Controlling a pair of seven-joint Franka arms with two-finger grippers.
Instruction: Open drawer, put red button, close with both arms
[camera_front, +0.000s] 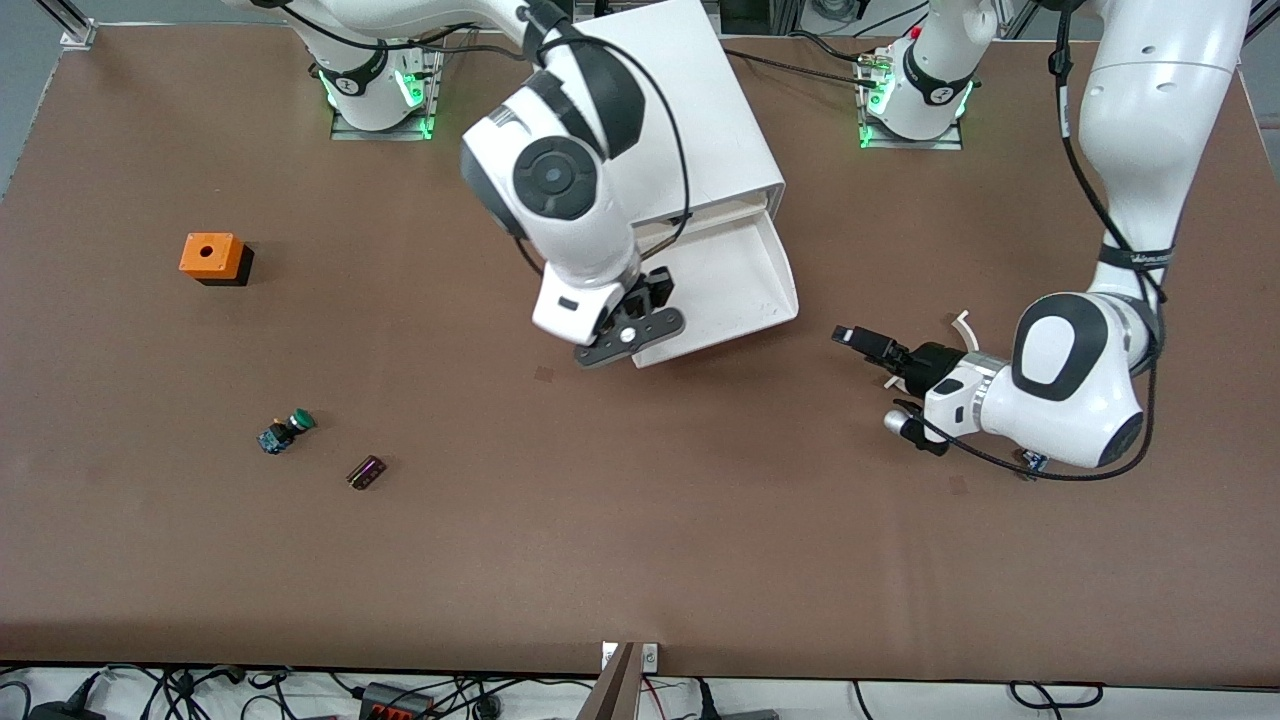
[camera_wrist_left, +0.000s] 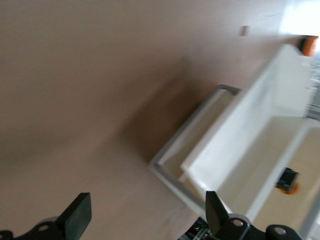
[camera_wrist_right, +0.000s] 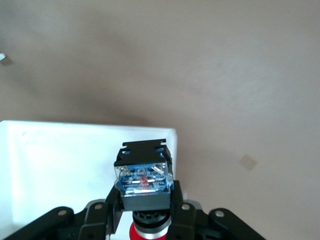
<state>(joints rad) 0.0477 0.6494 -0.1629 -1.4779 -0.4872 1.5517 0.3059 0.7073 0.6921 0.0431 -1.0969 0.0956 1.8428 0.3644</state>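
Note:
Next, my right gripper puts the red button down inside the white drawer (camera_front: 696, 306) (camera_wrist_right: 92, 172), near the middle of the drawer's front edge. The button is now held over the drawer.
The white drawer (camera_front: 740, 270) is pulled out of the white cabinet (camera_front: 690, 110) toward the front camera. My right gripper (camera_front: 630, 335) hangs over the drawer's front corner toward the right arm's end. In the right wrist view it (camera_wrist_right: 144, 200) is shut on the red button (camera_wrist_right: 143, 177), blue-black body outward and red cap between the fingers, with the drawer (camera_wrist_right: 60, 165) below. My left gripper (camera_front: 872, 378) is open and empty, low over the table beside the drawer toward the left arm's end. Its wrist view (camera_wrist_left: 147, 215) shows the drawer (camera_wrist_left: 260, 130).
An orange box (camera_front: 210, 257) sits toward the right arm's end of the table. A green-capped button (camera_front: 288, 430) and a small dark block (camera_front: 366, 472) lie nearer the front camera. Bare brown table (camera_front: 640, 540) lies between them and the left gripper.

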